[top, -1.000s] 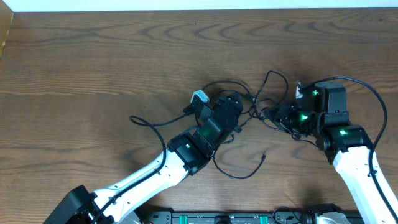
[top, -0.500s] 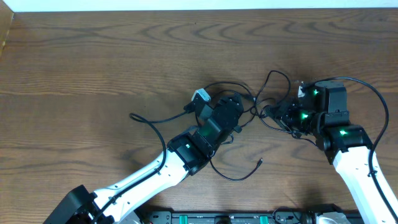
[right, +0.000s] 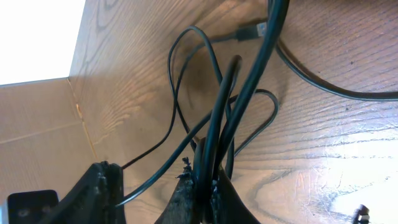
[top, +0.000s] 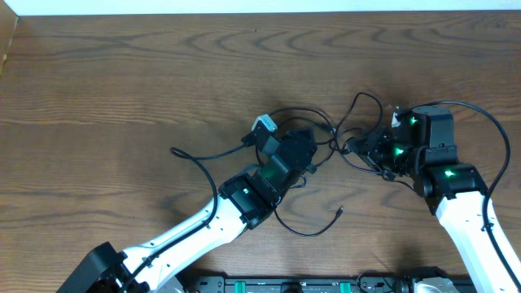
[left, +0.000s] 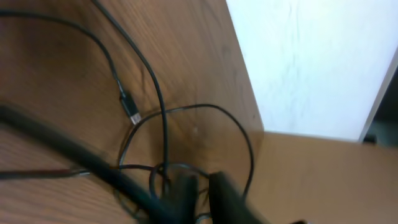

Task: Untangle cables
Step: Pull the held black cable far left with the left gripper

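Note:
The robot's right gripper should release the cluster of black cable on the brown wood [top: 410, 168] under its own wrist.
Thin black cables [top: 335, 134] lie knotted in a loose tangle between my two grippers at the table's middle. My left arm's own cable runs left and bends back along the arm. Another loops toward the front and ends in a small plug [top: 339, 212]. My left gripper [top: 314, 151] sits at the tangle's left side. In the left wrist view it [left: 203, 188] is blurred, its jaws nearly together on a black strand beside a small loop [left: 163, 171]. My right gripper [top: 363, 151] is at the tangle's right side. It [right: 206, 184] is shut on a bundle of black cables [right: 219, 118].
The brown wooden table [top: 122, 81] ends at a white wall along the back. A thick black wire [top: 488, 122] arcs over my right arm. A rack with green connectors [top: 293, 285] lines the front edge. A plug [left: 130, 112] lies on the wood ahead of my left fingers.
My left gripper has closed at the tangle. The loose front loop's plug end has slid a little left and toward the front. My right gripper has kept its grip.

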